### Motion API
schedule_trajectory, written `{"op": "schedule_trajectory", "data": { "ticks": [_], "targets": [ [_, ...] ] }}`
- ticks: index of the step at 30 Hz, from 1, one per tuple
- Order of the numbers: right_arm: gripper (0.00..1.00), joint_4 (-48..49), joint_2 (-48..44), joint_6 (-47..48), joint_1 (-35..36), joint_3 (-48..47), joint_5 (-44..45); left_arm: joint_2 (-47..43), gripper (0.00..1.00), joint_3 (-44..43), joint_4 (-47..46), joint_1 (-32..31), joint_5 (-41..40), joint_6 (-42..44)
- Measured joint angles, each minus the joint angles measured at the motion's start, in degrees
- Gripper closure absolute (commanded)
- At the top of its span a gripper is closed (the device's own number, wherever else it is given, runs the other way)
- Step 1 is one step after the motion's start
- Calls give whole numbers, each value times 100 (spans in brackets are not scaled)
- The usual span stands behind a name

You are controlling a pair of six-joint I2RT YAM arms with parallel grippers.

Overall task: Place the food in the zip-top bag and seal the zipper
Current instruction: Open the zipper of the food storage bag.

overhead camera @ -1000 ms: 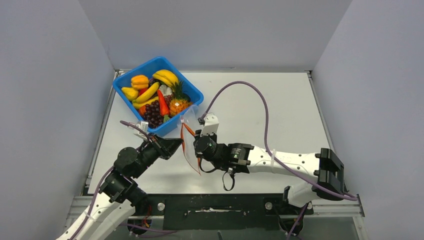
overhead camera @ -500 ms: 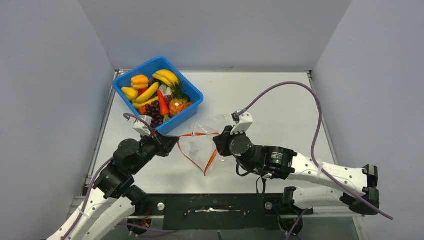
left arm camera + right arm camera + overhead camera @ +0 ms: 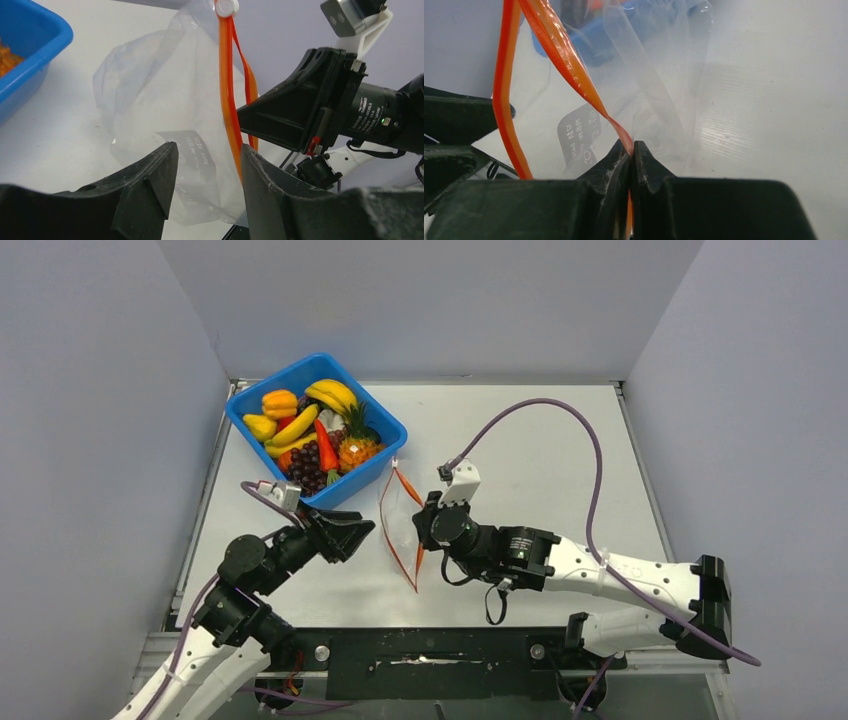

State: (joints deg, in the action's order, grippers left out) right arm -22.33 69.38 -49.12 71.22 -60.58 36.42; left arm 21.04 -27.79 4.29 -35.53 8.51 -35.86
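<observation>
My left gripper should pinch the zipper's loose side (image 3: 384,521) and pull the bag's opening wide before getting the carrot, because the opening is a narrow slit.
The food (image 3: 315,435) lies piled in a blue bin: bananas, peppers, a carrot, grapes and a pineapple. The clear zip-top bag (image 3: 400,525) hangs between my two grippers, its mouth a narrow slit edged by the red-orange zipper (image 3: 392,540). My right gripper (image 3: 425,527) is shut on one side of the zipper (image 3: 564,55), pinched at the fingertips (image 3: 630,147). My left gripper (image 3: 360,535) stands open just left of the bag. In the left wrist view the bag (image 3: 165,110) and the zipper (image 3: 227,100) hang beyond the open left gripper (image 3: 207,165), untouched by it.
The blue bin (image 3: 365,393) stands at the table's back left, close behind the bag, and its corner shows in the left wrist view (image 3: 30,45). Grey walls close in the table on three sides. A purple cable (image 3: 560,415) arcs over the right arm.
My left gripper has opened and let go of the bag's mouth. The mouth, pulled wide half a second ago, has fallen to a narrow slit. My right gripper has shifted right and then slightly back left with the bag.
</observation>
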Motion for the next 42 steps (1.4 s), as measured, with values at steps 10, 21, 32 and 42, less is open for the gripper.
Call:
{"op": "schedule_trajectory", "data": {
  "ticks": [10, 21, 32, 42],
  "targets": [
    [100, 221, 490, -66, 2, -216, 0, 584, 43, 367, -678, 0, 498, 7],
    [100, -28, 608, -190, 9, -313, 142, 813, 100, 87, 304, 0, -575, 474],
    [100, -170, -734, -400, 55, 68, 422, 758, 87, -184, 892, -4, -1088, 494],
    [100, -219, -503, -339, 55, 157, 476, 761, 42, -184, 621, 0, -708, 131]
  ]
}}
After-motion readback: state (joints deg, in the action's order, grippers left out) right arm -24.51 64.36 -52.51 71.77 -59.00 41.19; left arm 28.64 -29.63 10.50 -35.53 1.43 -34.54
